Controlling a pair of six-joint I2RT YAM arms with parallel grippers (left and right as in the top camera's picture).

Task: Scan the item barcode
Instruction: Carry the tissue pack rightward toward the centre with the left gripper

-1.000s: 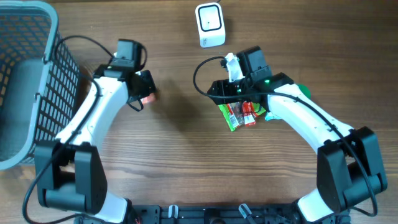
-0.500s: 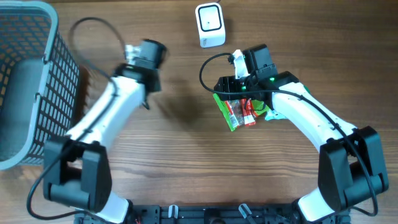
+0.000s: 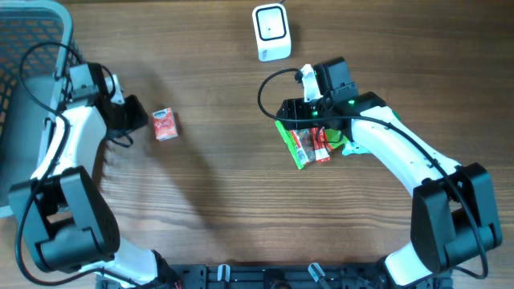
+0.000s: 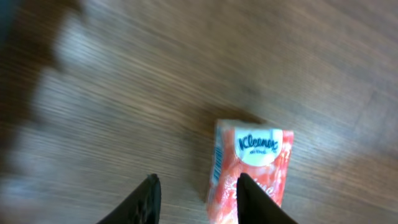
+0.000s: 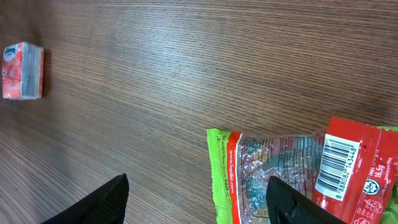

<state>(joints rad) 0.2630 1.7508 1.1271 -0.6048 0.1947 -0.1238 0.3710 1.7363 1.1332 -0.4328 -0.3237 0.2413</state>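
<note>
The robot's left gripper needs to close on the middle of the tissue pack's long edge (image 3: pixel 157 127) (image 4: pixel 222 186), the edge that faces the grey plastic basket.
A small red Kleenex tissue pack (image 3: pixel 165 124) lies flat on the wooden table, also seen in the left wrist view (image 4: pixel 252 165) and far left in the right wrist view (image 5: pixel 22 71). My left gripper (image 3: pixel 136 118) sits just left of it, open (image 4: pixel 196 196), with nothing between its fingers; one fingertip (image 4: pixel 249 199) overlaps the pack's edge. My right gripper (image 5: pixel 199 199) stands open above a green snack bag (image 5: pixel 249 177) and a red packet (image 5: pixel 354 168) whose barcode faces up. The white scanner (image 3: pixel 271 32) stands at the back.
A grey plastic basket (image 3: pixel 32 32) fills the far left edge, close behind my left arm. The snack packets (image 3: pixel 309 144) lie under my right wrist, right of centre. Bare wood lies between the tissue pack and the packets.
My left gripper has opened and swung left toward the basket, and the tissue pack it held now lies on the table. The right arm has shifted only slightly.
</note>
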